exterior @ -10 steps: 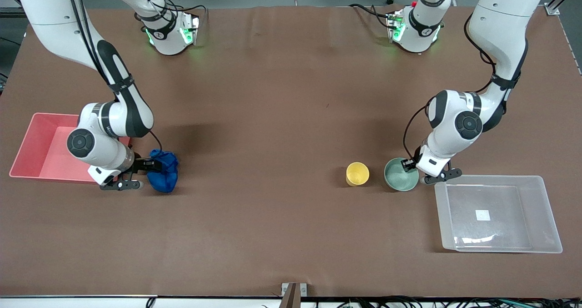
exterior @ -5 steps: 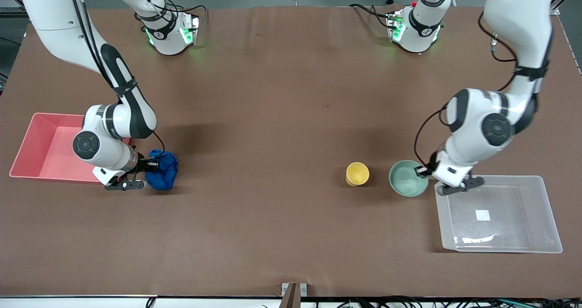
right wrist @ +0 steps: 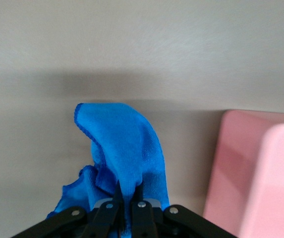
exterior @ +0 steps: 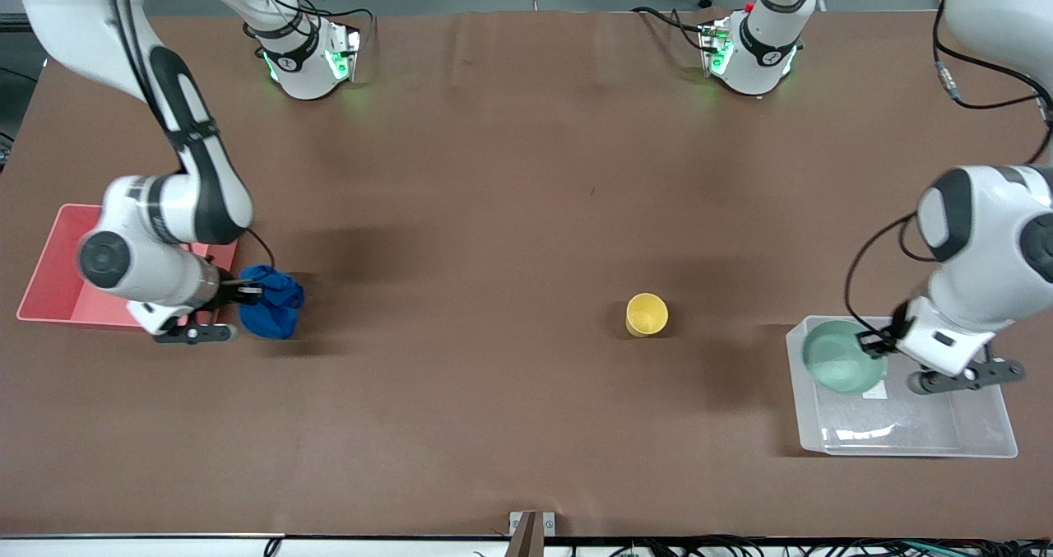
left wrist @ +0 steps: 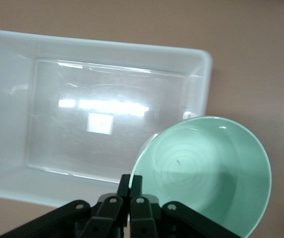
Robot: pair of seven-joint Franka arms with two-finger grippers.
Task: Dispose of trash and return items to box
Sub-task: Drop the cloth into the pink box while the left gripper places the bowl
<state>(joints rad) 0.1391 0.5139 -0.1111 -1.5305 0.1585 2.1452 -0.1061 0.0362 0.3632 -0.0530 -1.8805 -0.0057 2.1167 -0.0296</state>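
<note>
My left gripper is going to let go of the mint-green bowl in the clear plastic box's corner (exterior: 837, 359) (left wrist: 150, 160) between the box's white sticker and the yellow cup.
My left gripper (exterior: 874, 341) is shut on the rim of the mint-green bowl (exterior: 843, 356) and holds it over the clear plastic box (exterior: 987, 425). In the left wrist view the bowl (left wrist: 206, 173) hangs over a corner of the box (left wrist: 13, 74), pinched in my gripper (left wrist: 136, 183). My right gripper (exterior: 247, 294) is shut on the deep blue wad (exterior: 271, 312), held just above the table beside the pink bin (exterior: 49, 294). In the right wrist view the wad (right wrist: 127, 148) hangs from my gripper (right wrist: 130, 193). The yellow cup (exterior: 647, 314) stands upright on the table, nearer the left arm's end.
The pink bin (right wrist: 260, 173) lies at the right arm's end of the table. The box carries a small white sticker (left wrist: 100, 123) on its floor. A metal bracket (exterior: 531, 524) sits at the table's front edge.
My left gripper has lifted the bowl from beside the cup and carried it over the box. My right gripper has raised the blue wad and moved it toward the pink bin.
</note>
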